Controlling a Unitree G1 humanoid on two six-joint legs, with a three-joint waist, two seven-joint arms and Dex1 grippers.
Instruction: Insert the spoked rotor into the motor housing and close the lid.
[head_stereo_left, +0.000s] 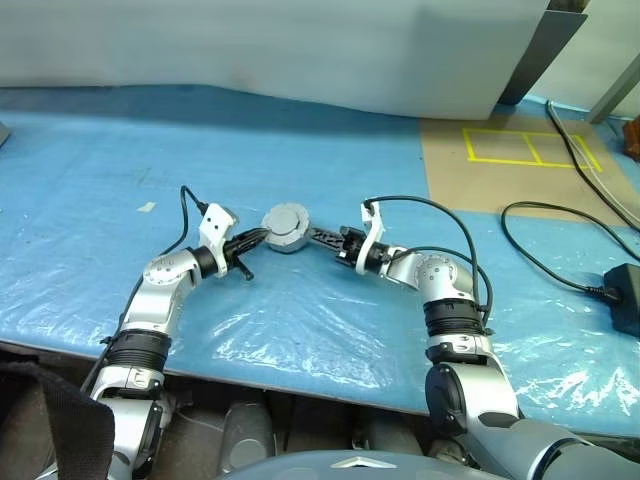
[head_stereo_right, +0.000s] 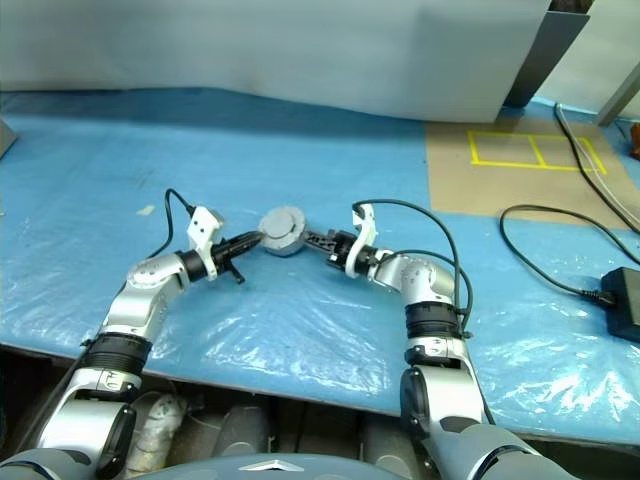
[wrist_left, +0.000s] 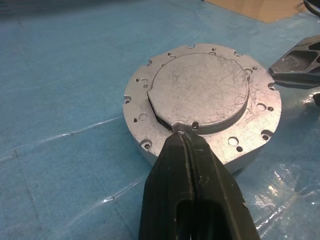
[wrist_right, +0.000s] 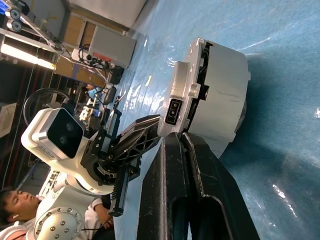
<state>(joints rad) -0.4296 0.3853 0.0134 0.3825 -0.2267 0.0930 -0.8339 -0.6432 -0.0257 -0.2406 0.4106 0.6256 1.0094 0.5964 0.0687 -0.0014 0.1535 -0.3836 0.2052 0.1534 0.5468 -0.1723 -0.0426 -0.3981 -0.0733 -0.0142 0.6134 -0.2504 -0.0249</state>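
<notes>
I can see a dark gap between the lid and the motor housing beside my shut right gripper, so I need to open my right gripper and pinch both together across their rim (wrist_right: 205, 137).
The motor housing (head_stereo_left: 288, 243) is a round grey puck on the blue sheet, with the lid (wrist_left: 200, 87) on top, plain side and raised centre up. In the right wrist view a dark seam shows between lid and housing (wrist_right: 225, 85). The spoked rotor is hidden. My left gripper (wrist_left: 182, 135) is shut, its tips against the edge of the lid's raised centre. My right gripper (wrist_right: 177, 136) is shut too, its tips against the puck's side from the opposite direction, near a small socket. Neither gripper holds anything.
Black cables and a power adapter (head_stereo_left: 625, 295) lie at the far right. A brown board with a yellow tape rectangle (head_stereo_left: 530, 148) sits at the back right. A grey panel (head_stereo_left: 300, 50) closes off the back. The table's front edge (head_stereo_left: 300, 378) runs just below my arms.
</notes>
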